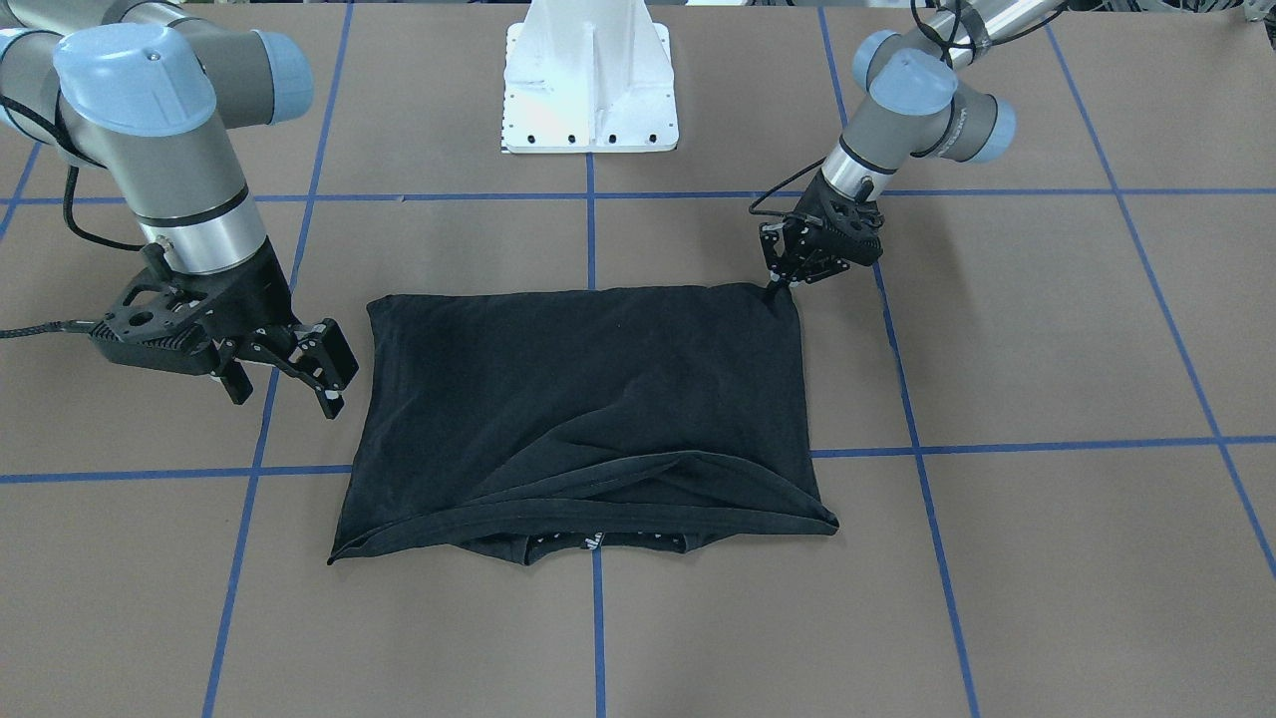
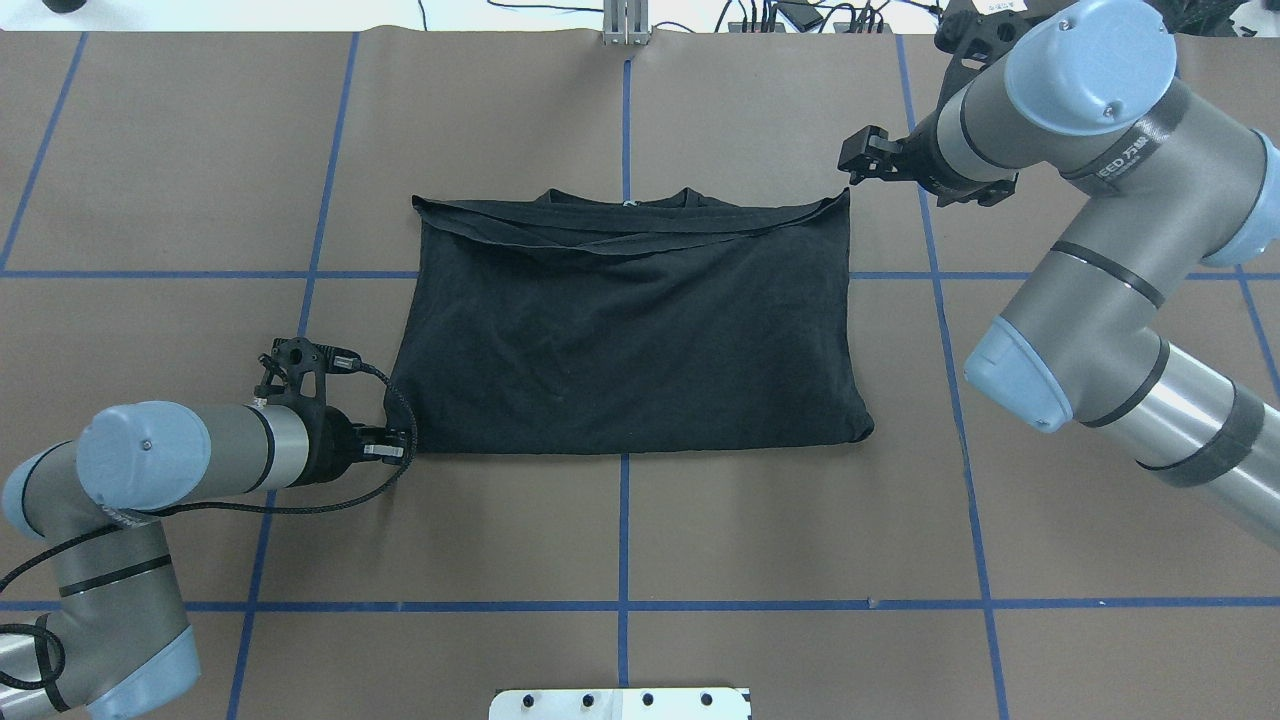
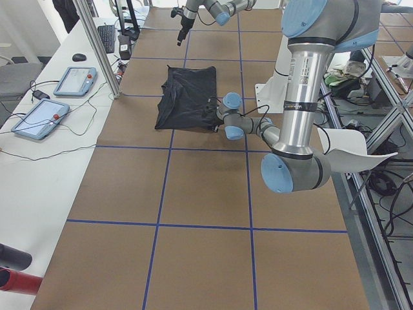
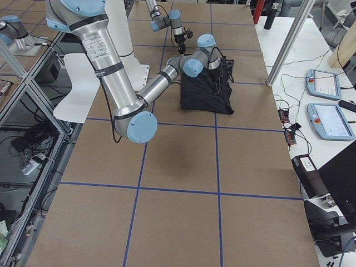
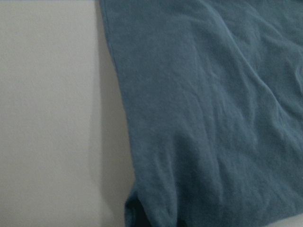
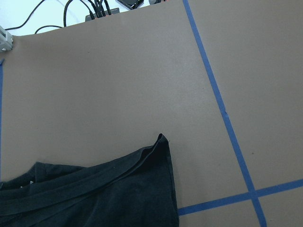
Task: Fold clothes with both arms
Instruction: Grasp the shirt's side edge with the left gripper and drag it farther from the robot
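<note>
The robot's left gripper will release the corner of the black T-shirt on the bare table [image 1: 1048,624] past the blue tape crossing next to it.
The black T-shirt [image 1: 588,399] lies folded in half on the brown table, collar and a small white logo [image 1: 595,541] peeking out at the edge far from the robot. The graphic is hidden. My left gripper [image 1: 776,290] is low at the shirt's near-left corner [image 2: 400,448], its fingertips together on the cloth. The left wrist view shows the shirt [image 5: 213,118] close up and bare table beside it, no fingers. My right gripper [image 1: 286,397] is open and empty, raised just beyond the shirt's far-right corner [image 2: 850,165]. The right wrist view shows that corner [image 6: 161,142] lying flat.
The white bolted pedestal [image 1: 590,100] stands at the robot's side of the table. Blue tape lines [image 2: 624,520] cross the brown surface. Tablets and cables [image 3: 74,81] lie on a white side bench beyond the table's far edge.
</note>
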Available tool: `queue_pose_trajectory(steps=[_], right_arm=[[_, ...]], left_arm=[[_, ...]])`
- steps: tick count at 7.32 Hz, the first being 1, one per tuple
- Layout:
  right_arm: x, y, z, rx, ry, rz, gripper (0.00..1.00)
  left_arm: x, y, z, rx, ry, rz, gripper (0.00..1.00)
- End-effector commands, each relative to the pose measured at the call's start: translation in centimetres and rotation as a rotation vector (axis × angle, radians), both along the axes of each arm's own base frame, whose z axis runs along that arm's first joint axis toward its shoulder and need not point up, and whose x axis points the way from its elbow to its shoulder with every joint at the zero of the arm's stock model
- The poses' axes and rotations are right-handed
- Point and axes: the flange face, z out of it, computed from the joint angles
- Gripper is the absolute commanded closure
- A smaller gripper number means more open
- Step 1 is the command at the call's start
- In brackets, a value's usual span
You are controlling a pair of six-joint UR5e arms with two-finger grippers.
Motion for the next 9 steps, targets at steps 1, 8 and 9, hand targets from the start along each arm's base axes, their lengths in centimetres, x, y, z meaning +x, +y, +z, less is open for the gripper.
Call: queue_pose_trajectory(steps=[1, 8, 9], right_arm=[[-0.7, 0.5, -0.4, 0.013, -0.021, -0.008, 0.00], [-3.0, 1.8, -1.6, 0.024, -0.038, -0.042, 0.00], [-3.1, 2.2, -2.0, 0.031, -0.044, -0.047, 0.00]], left_arm=[[-1.7, 0.5, -1.4, 0.005, 0.026, 0.002, 1.00], [-17.8, -24.4, 12.4, 0.355, -0.410, -0.084, 1.00], [-16.4, -30.6, 11.6, 0.344, -0.422, -0.115, 1.00]])
